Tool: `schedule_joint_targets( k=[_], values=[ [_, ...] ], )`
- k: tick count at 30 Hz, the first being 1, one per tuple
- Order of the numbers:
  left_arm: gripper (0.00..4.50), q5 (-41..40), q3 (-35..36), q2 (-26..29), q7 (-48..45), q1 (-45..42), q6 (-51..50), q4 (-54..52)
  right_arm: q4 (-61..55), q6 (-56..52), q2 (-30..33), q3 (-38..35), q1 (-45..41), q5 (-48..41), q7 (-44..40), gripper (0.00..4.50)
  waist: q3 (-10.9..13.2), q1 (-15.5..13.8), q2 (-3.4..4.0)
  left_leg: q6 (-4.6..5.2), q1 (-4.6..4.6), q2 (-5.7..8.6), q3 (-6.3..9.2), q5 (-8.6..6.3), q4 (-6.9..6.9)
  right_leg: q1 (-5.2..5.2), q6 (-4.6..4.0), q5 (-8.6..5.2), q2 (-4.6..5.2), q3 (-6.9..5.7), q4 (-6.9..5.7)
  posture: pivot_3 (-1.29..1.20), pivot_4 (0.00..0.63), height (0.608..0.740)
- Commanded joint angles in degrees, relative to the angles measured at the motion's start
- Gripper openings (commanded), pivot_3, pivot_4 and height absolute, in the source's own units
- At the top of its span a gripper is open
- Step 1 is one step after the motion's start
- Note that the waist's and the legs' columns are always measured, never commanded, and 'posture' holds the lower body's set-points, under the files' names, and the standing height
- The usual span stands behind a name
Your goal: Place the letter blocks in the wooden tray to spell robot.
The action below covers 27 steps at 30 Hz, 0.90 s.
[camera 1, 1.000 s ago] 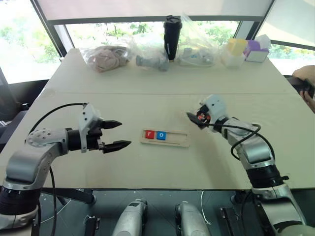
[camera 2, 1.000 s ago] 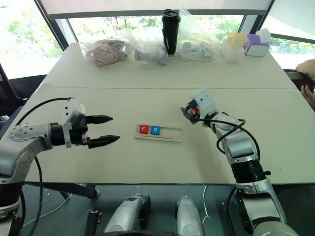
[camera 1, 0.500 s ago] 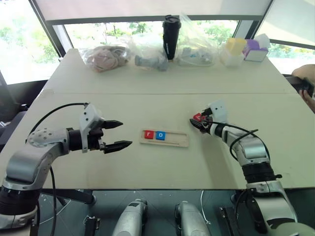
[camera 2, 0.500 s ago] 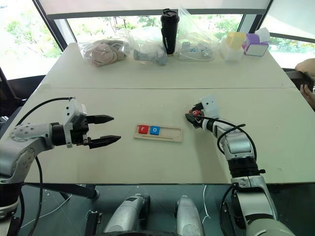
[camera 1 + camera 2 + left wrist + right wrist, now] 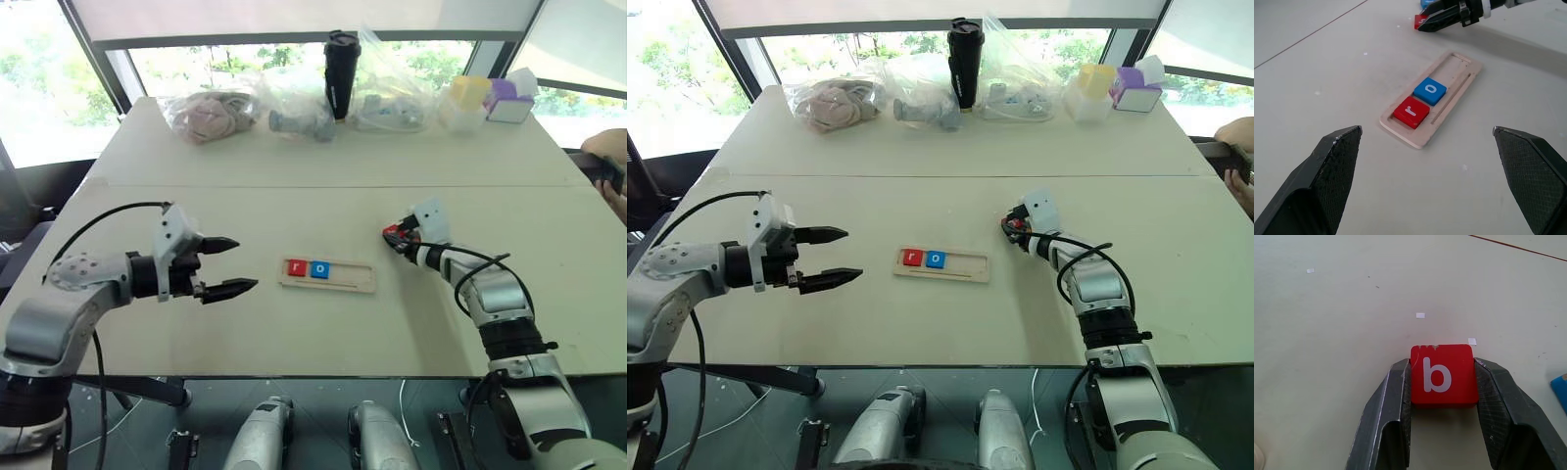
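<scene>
My right gripper grips b's side that must meet blue o; next I set b down, then pinch its top and bottom [image 5: 1442,347].
The wooden tray [image 5: 355,277] lies mid-table with a red "r" block [image 5: 296,267] and a blue "o" block [image 5: 319,269] in its left end. To its right, my right gripper [image 5: 393,235] is down at the tabletop, shut on a red "b" block [image 5: 1441,374] with one finger on each side. A blue block's corner [image 5: 1561,389] lies close beside it. My left gripper [image 5: 245,263] hovers left of the tray, open and holding nothing, pointing toward it. The left wrist view has the tray [image 5: 1457,73] between its open fingers.
Along the table's far edge stand plastic bags [image 5: 211,113], a black tumbler [image 5: 343,61], and yellow [image 5: 468,96] and purple [image 5: 509,100] containers. A person's hand [image 5: 605,162] rests at the right edge. A seam [image 5: 294,186] crosses the table behind the tray.
My right gripper has come down to the tabletop and its fingers have closed on the red "b" block. The left arm has stayed where it was.
</scene>
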<state>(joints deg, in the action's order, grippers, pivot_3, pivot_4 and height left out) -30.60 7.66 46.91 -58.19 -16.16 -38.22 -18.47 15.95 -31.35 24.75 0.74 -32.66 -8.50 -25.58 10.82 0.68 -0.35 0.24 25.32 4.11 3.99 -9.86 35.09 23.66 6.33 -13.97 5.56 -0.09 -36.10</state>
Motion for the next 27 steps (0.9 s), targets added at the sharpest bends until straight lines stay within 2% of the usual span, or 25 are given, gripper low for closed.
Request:
schedule_joint_targets(
  k=[1, 5, 8, 14, 19, 27],
  values=[
    [4.50, -0.44, 1.86, -1.31, 1.78, -1.85, 2.83, 0.18, -12.36, -4.02, 1.22, -6.86, 2.21, -4.53, 0.77, 1.20, 0.01, -0.26, 0.02, 0.00, 0.02, 0.00, 0.00, 0.00, -0.01, 0.01, 0.00, 0.00, 0.01, 0.00, 0.00, 0.00, 0.150, 0.740],
    [4.50, -0.28, 1.09, -3.39, 3.05, -3.36, 4.50, 1.46, -31.94, -16.16, 0.99, -13.65, 10.54, -10.87, 3.42, 1.20, 0.00, -0.73, 0.00, 0.02, 0.05, 0.00, 0.01, 0.01, -0.10, 0.05, 0.02, 0.00, 0.03, 0.00, 0.01, 0.00, 0.150, 0.740],
    [4.50, -2.36, -0.24, -4.89, 2.36, -3.90, 3.67, 0.79, -43.98, -27.23, -3.57, -19.46, 15.58, -18.22, 7.50, 1.20, 0.00, -0.83, 0.00, 0.01, 0.04, -0.04, 0.01, 0.00, -0.12, 0.07, 0.02, -0.01, 0.08, 0.02, 0.01, 0.00, 0.150, 0.740],
    [4.50, -3.25, -4.91, -5.21, -1.49, -4.76, 3.44, -0.26, -54.52, -38.21, -9.23, -24.77, 21.71, -23.06, 13.99, 1.20, -0.01, -0.90, 0.04, -0.02, 0.04, -0.09, 0.01, -0.02, -0.06, 0.07, -0.06, -0.02, 0.07, 0.06, 0.03, 0.00, 0.150, 0.740],
    [4.50, -1.73, -8.30, -4.72, -4.60, -6.76, 4.75, 1.65, -59.74, -36.19, -7.66, -17.68, 29.89, -18.29, 17.52, 1.20, -0.01, -1.17, 0.04, -0.04, 0.09, -0.08, -0.01, -0.03, -0.12, 0.13, -0.15, -0.07, 0.12, 0.09, 0.12, 0.00, 0.150, 0.740],
    [4.50, 0.60, -10.37, -5.01, -5.06, -6.94, 6.55, 3.16, -58.90, -35.11, -13.59, -11.19, 31.36, -9.93, 28.20, 1.20, -0.01, -0.88, 0.04, -0.04, 0.11, -0.10, -0.08, -0.03, -0.22, 0.34, -0.15, -0.08, 0.11, 0.12, 0.13, 0.00, 0.150, 0.740]
  ],
)
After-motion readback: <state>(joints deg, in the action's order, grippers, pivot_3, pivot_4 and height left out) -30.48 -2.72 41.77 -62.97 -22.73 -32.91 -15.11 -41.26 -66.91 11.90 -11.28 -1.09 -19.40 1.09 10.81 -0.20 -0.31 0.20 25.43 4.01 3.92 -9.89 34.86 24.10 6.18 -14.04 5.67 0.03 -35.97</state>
